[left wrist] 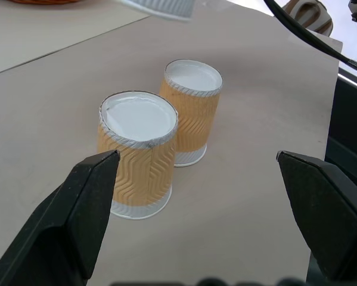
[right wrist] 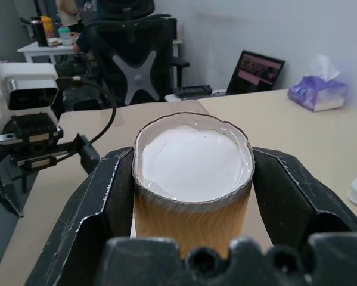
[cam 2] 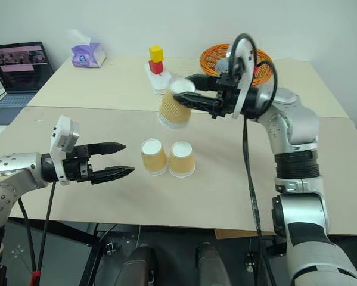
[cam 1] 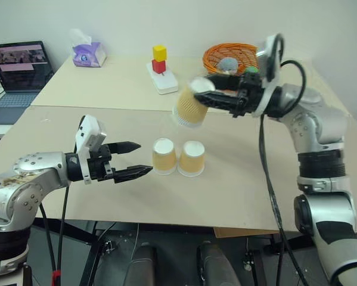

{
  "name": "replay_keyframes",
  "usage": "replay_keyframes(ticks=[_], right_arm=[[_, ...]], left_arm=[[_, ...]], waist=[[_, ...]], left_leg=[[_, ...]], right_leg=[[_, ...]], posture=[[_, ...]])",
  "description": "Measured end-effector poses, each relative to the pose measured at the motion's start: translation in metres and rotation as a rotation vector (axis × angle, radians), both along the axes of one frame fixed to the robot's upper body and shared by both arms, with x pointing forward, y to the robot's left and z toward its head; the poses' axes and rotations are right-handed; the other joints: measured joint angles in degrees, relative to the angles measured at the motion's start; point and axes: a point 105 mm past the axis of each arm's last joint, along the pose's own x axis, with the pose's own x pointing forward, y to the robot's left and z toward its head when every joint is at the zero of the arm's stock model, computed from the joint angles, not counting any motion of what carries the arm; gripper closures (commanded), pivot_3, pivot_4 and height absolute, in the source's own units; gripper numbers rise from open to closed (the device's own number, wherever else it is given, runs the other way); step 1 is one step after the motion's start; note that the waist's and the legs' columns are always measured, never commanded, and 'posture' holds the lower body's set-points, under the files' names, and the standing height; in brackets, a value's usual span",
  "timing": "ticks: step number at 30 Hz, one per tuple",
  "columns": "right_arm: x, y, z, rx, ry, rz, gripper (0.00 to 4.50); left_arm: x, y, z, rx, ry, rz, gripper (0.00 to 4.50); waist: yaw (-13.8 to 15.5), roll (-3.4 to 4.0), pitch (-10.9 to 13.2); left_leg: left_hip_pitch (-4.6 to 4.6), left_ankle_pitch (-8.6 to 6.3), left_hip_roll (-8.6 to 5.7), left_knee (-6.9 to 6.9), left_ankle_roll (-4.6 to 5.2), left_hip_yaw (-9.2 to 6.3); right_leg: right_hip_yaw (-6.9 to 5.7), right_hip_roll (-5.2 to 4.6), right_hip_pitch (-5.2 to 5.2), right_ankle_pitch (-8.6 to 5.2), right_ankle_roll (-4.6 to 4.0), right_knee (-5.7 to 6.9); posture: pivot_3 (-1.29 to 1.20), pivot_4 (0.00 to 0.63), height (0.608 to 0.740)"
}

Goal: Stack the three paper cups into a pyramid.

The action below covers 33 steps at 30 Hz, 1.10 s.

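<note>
Next, I release the third cup with my right gripper on top of the standing pair (cam 1: pixel 179 149), straddling both their white bases.
Two paper cups stand upside down and side by side near the table's front: the left one (cam 1: pixel 164 155) and the right one (cam 1: pixel 192 158), tan with white bases up. In the left wrist view they are the nearer cup (left wrist: pixel 137 158) and the farther cup (left wrist: pixel 191 113), touching or nearly so. My left gripper (cam 1: pixel 143 158) is open, level, just left of the left cup and apart from it. The third cup (cam 1: pixel 190 107) hangs tilted in the air above and behind the pair. My right gripper (right wrist: pixel 193 173) is shut on its sides near the base.
An orange wicker basket (cam 1: pixel 229 58) sits at the back right, behind the right arm. A white block with a red and a yellow cube (cam 1: pixel 160 68) stands at the back centre. A tissue box (cam 1: pixel 89 55) and a laptop (cam 1: pixel 18 65) are at the far left.
</note>
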Motion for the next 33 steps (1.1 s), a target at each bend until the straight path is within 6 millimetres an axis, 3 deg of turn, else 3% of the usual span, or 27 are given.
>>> replay_keyframes(ticks=[12, 17, 25, 33], right_arm=[[-0.021, 0.009, -0.003, -0.06, 0.077, 0.098, 1.69], [-0.026, 0.024, -0.009, -0.09, 0.09, 0.128, 1.69], [-0.026, 0.037, -0.018, -0.104, 0.107, 0.139, 1.69], [-0.023, 0.036, -0.019, -0.11, 0.078, 0.123, 1.69]], left_arm=[[0.0, -0.007, -0.009, -0.008, 0.019, -0.022, 0.0], [0.002, -0.007, -0.012, -0.006, 0.027, -0.017, 0.0], [0.002, -0.009, -0.013, 0.0, 0.019, -0.03, 0.0], [0.002, -0.009, -0.014, -0.001, 0.02, -0.031, 0.0]], waist=[[-0.4, 0.02, 0.0], [-0.5, 0.02, 0.0], [-0.4, 0.02, 0.0], [-0.4, 0.03, 0.0]], left_leg=[[0.03, 0.0, 0.04, -0.02, 0.0, -0.03], [0.03, 0.0, 0.04, -0.02, 0.0, -0.03], [0.02, 0.0, 0.03, -0.03, 0.0, -0.03], [0.02, 0.0, 0.03, -0.03, 0.0, -0.03]], right_leg=[[-0.01, 0.06, -0.01, 0.0, 0.0, 0.01], [0.0, 0.06, -0.01, 0.0, 0.0, 0.01], [-0.01, 0.05, -0.01, 0.0, 0.0, -0.01], [-0.02, 0.06, -0.01, 0.0, 0.0, -0.01]], posture=[[0.0, 0.15, 0.658], [0.0, 0.15, 0.658], [0.0, 0.15, 0.658], [0.0, 0.15, 0.658]])
